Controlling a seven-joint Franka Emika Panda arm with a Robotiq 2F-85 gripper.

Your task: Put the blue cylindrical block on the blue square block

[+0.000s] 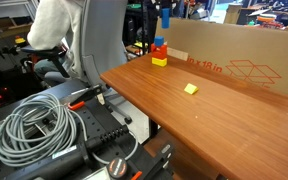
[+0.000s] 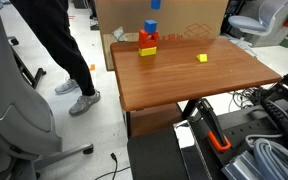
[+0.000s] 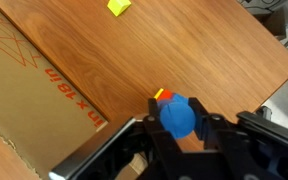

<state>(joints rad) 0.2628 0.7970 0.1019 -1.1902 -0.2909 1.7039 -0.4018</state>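
Note:
Next, my gripper releases the blue cylindrical block standing upright on the blue square block (image 1: 160,39) (image 3: 179,101), above the red block in the stack.
My gripper (image 3: 174,103) is shut on the blue cylindrical block (image 3: 177,117) and holds it upright in the air above a small stack at the table's far edge. The stack has the blue square block (image 1: 160,45) on top, a red block (image 1: 160,52) under it and a yellow block (image 1: 159,61) at the bottom. In both exterior views the cylinder (image 1: 167,17) (image 2: 151,27) hangs a little above the blue cube (image 2: 149,37). In the wrist view the cylinder hides most of the cube, and red and yellow edges (image 3: 163,95) show.
A loose small yellow block (image 1: 191,88) (image 2: 202,58) (image 3: 119,7) lies on the wooden table (image 1: 224,120). A large cardboard box (image 1: 234,60) (image 2: 174,15) (image 3: 34,80) stands right behind the stack. A person (image 2: 54,40) and an office chair (image 1: 99,40) are beside the table.

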